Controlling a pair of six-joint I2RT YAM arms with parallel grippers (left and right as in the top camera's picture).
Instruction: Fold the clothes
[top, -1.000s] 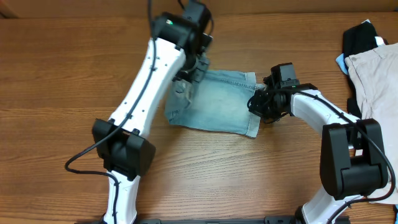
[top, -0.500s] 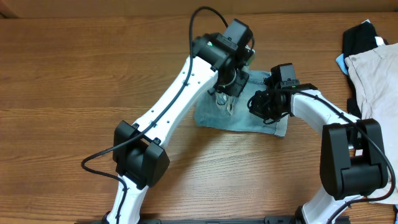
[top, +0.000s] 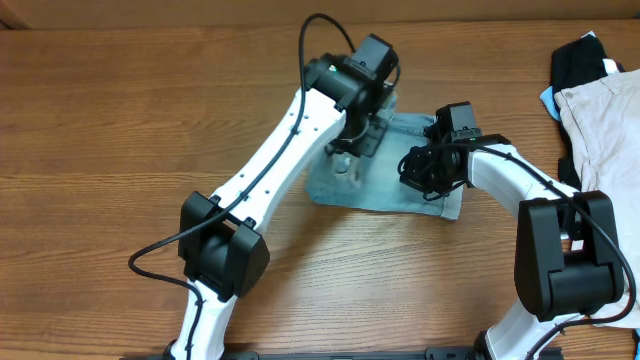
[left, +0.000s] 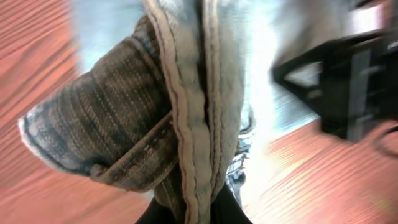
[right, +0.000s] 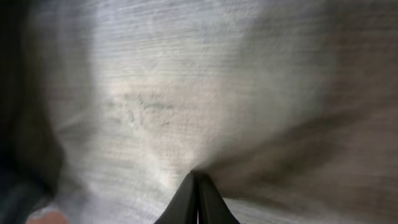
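Observation:
My left gripper is going to release the bunched waistband, now held lifted off the wood. It will let it go on the flat denim (top: 386, 162) (left: 264, 106) just beside the fingertips of my right gripper.
The light-blue denim jeans (top: 390, 190) lie folded in a small bundle at the table's middle. My left gripper (top: 350, 152) is over their left part, shut on a thick stitched seam of the jeans (left: 193, 124) and holding it lifted off the wood. My right gripper (top: 413, 176) sits on the right part of the jeans. In the right wrist view its fingers (right: 198, 190) are shut together with the tips pressed into the denim (right: 186, 93), which creases around them.
Beige trousers (top: 605, 120) and a black garment (top: 580, 58) lie at the table's right edge, with a bit of blue (top: 548, 98) between them. Bare wooden table (top: 120, 130) lies to the left and in front.
My left gripper carried the whole bundle of jeans rightward, its width staying about the same. The right arm has not moved.

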